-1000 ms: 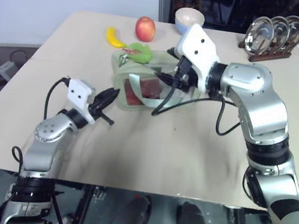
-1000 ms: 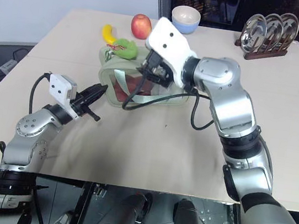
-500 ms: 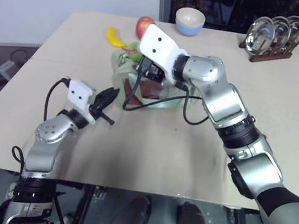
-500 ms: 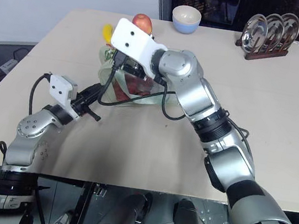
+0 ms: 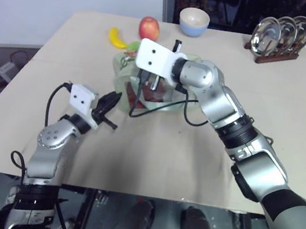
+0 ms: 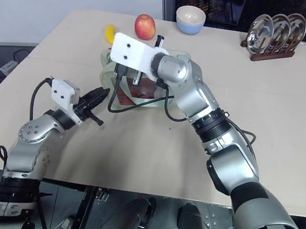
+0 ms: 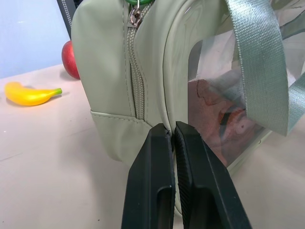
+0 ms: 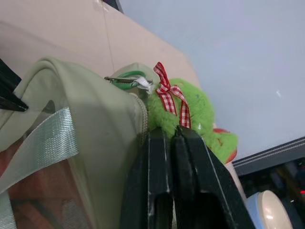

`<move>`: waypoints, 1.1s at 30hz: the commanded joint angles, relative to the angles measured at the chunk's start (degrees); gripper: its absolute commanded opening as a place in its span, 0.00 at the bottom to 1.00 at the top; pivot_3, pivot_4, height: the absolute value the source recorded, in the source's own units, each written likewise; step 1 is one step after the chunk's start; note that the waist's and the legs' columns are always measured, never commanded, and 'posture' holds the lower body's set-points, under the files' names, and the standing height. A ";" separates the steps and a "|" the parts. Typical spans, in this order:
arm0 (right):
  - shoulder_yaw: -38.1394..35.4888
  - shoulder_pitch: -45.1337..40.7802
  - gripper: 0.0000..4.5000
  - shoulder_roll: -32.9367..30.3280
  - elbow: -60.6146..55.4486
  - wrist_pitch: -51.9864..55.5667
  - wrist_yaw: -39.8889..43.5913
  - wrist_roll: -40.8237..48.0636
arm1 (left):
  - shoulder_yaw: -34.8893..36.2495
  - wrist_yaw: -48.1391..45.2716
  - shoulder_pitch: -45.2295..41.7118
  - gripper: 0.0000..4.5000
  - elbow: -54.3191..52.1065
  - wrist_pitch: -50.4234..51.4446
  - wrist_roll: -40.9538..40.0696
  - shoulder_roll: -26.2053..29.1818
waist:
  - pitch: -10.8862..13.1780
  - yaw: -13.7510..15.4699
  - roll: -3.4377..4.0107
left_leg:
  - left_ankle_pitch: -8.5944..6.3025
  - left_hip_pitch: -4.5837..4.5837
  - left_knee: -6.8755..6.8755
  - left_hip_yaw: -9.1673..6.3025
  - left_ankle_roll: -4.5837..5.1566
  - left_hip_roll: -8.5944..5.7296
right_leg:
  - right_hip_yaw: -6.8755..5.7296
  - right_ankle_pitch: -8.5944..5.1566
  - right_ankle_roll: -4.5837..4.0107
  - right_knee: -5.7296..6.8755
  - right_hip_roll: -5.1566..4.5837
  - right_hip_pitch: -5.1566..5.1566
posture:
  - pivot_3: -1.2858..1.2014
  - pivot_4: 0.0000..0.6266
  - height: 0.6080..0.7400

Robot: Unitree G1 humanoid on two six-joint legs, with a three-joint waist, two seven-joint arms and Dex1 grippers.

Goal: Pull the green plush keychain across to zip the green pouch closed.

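Note:
My right gripper is going to let go of the green plush keychain beside the green pouch's end [image 5: 192, 86] nearest the rack of metal plates.
The green pouch [image 5: 122, 70], pale sage with a clear window and straps, lies near the middle of the table, and its zipper slider [image 7: 136, 14] sits at the end nearest the left arm. Beside that slider lies the green plush keychain [image 8: 190, 107], fuzzy lime with a red checked ribbon. My right gripper [image 8: 174, 130] is shut, pinching the plush's lower edge where the ribbon ends. In the head views its white wrist plate [image 5: 155, 58] covers most of the plush. My left gripper [image 7: 172, 130] is shut on the pouch's end seam.
A banana [image 5: 117, 38] and an apple [image 5: 148, 27] lie just behind the pouch. A bowl [image 5: 194, 20] stands at the table's far edge. At the far right is a rack of metal plates [image 5: 281, 35]. The near half of the table is bare.
My right arm has swung left across the pouch to the plush keychain, rolled its wrist, and its fingers have closed. The left arm and pouch have stayed put.

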 commanded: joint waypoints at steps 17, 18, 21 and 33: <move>-12.30 -0.91 0.01 -5.89 -7.41 1.20 -16.10 -3.42 | 4.45 10.04 4.50 0.00 -2.22 0.94 0.16 -4.18 | 0.00 0.05 0.00 | 0.00 0.01 -0.01 0.00 0.00 0.01 | 0.02 0.00 0.00 0.00 0.02 0.00 | 0.52 0.24 1.00; -13.50 -0.49 0.01 -6.97 -6.96 1.79 -17.22 -3.41 | 5.05 10.86 4.46 0.00 -1.78 0.94 -0.02 -4.45 | 0.00 0.10 0.00 | 0.00 0.01 -0.01 0.01 0.00 0.00 | 0.02 0.00 0.00 0.00 0.01 0.00 | 0.52 0.24 1.00; -15.44 0.72 0.01 -10.25 -4.29 2.30 -19.72 -3.78 | 6.88 12.75 4.26 0.00 -0.90 1.03 -0.81 -5.27 | 0.00 0.19 0.00 | 0.00 0.01 -0.01 0.01 0.00 0.00 | 0.02 0.00 0.00 -0.01 0.01 0.01 | 0.52 0.24 1.00; -13.87 10.04 0.01 -12.21 24.40 -6.64 -29.31 -2.89 | 9.91 16.20 3.09 0.00 0.43 1.60 -2.45 -5.81 | -0.01 -0.15 -0.02 | 0.00 0.02 -0.03 0.15 0.00 0.02 | 0.17 0.00 0.00 0.01 0.00 0.02 | 0.52 0.24 1.00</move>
